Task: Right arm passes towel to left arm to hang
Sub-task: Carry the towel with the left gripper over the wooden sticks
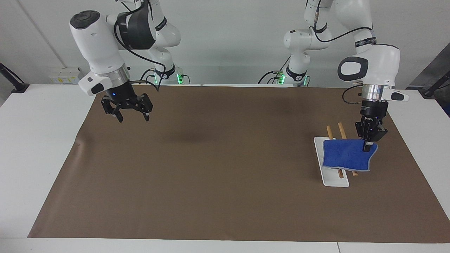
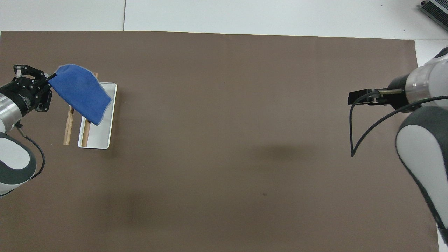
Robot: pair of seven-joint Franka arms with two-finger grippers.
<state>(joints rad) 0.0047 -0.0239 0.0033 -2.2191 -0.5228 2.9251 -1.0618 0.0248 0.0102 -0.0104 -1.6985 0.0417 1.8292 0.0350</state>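
Observation:
The robot's left gripper will let go of the blue towel across the middle of both wooden rods (image 2: 88, 100) on the rack.
The bright blue towel (image 1: 346, 155) hangs from my left gripper (image 1: 366, 147), which is shut on its upper corner. It hangs spread over a small rack with a white base (image 1: 333, 180) and two wooden rods (image 1: 329, 131), and covers the rods' middle. I cannot tell whether it rests on them. In the overhead view the towel (image 2: 82, 92) stretches from the left gripper (image 2: 51, 76) across the rods (image 2: 69, 126) and the base (image 2: 99, 134). My right gripper (image 1: 133, 117) is open and empty, raised over the mat toward the right arm's end; it also shows in the overhead view (image 2: 354, 98).
A brown mat (image 1: 225, 168) covers most of the white table (image 1: 38, 140). The rack stands toward the left arm's end of the mat.

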